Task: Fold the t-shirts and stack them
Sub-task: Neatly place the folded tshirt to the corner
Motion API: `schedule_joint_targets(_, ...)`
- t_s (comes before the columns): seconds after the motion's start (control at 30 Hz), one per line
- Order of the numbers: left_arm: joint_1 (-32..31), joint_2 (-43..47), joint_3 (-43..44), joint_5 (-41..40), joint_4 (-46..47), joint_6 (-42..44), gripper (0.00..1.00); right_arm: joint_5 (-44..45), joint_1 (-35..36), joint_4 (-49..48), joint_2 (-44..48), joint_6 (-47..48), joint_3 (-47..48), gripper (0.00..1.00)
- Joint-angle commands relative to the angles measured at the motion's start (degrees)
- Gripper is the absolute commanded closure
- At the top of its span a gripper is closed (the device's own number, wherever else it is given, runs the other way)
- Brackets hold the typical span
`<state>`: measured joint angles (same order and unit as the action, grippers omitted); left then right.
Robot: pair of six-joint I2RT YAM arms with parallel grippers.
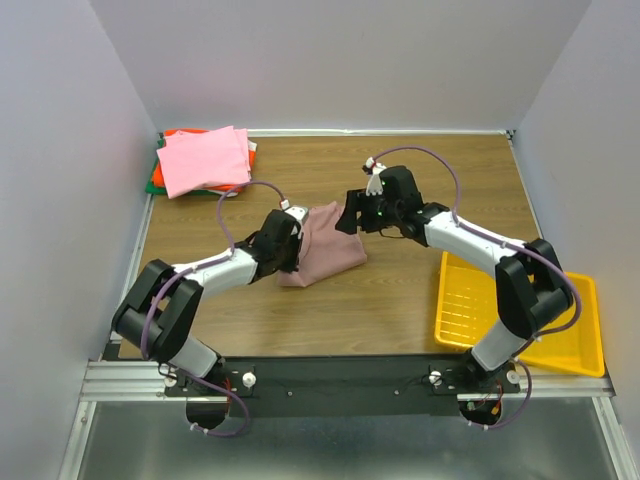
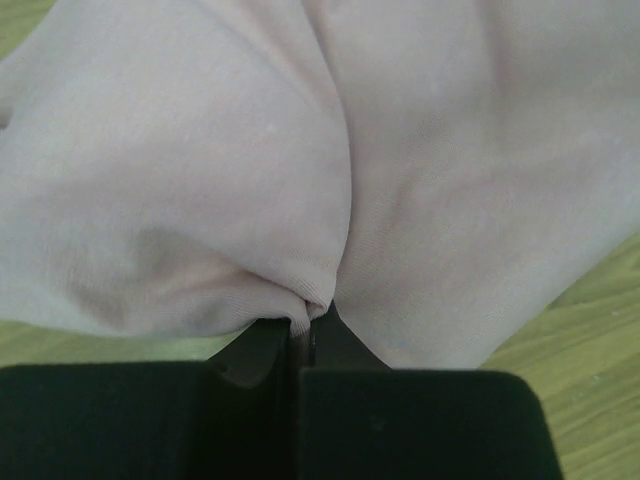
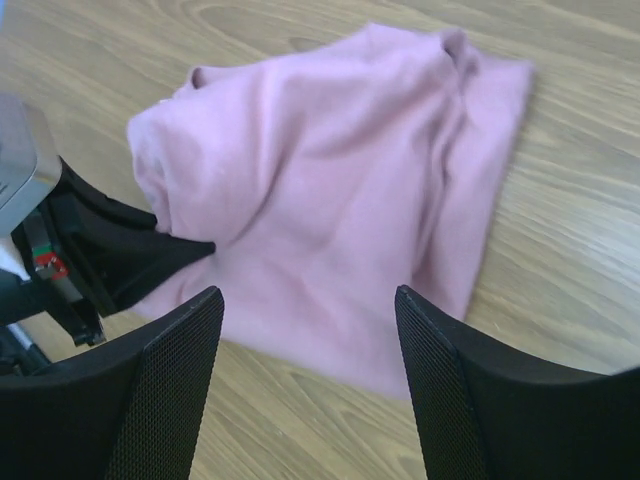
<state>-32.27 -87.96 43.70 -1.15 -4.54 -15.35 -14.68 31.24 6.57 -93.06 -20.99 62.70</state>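
Note:
The mauve-pink t-shirt is bunched at the pinched fold. Next, my left gripper opens, backs away and grabs the t-shirt's side edge (image 3: 148, 172) before moving it to the stack.
A dusty mauve-pink t-shirt (image 1: 325, 250) lies bunched and partly folded on the wooden table, mid-centre. My left gripper (image 1: 284, 245) is shut on a fold at its left edge; in the left wrist view the cloth (image 2: 300, 180) is pinched between the closed jaws at the left gripper (image 2: 306, 325). My right gripper (image 1: 352, 212) is open and empty, held just above the shirt's far right corner; the shirt (image 3: 330, 210) lies beyond its fingers (image 3: 180, 370). A stack of folded shirts, bright pink (image 1: 203, 160) on top of orange-red and green, lies at the far left corner.
A yellow plastic tray (image 1: 560, 345) sits at the near right table edge. Grey walls close the table on the left, back and right. The left gripper also shows at the left of the right wrist view (image 3: 90, 250).

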Motion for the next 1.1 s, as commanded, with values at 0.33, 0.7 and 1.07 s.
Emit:
schedule_joint_targets(0.33, -0.1, 7.6, -7.8, 3.8, 6.0, -6.9, 0.91, -8.2, 1.6, -6.0, -9.1, -0.7, -3.4, 0.31)
schedule_joint_targets(0.7, 2.0, 16.1, -14.9, -1.7, 4.6, -16.4, 0.1, 2.7, 1.6, -3.1, -16.3, -2.6, -3.4, 0.54)
schedule_joint_targets(1.07, 10.3, 29.3, -27.7, 2.4, 14.2, -27.1, 0.09, 3.7, 1.7, -1.6, -15.7, -2.6, -2.8, 0.55)
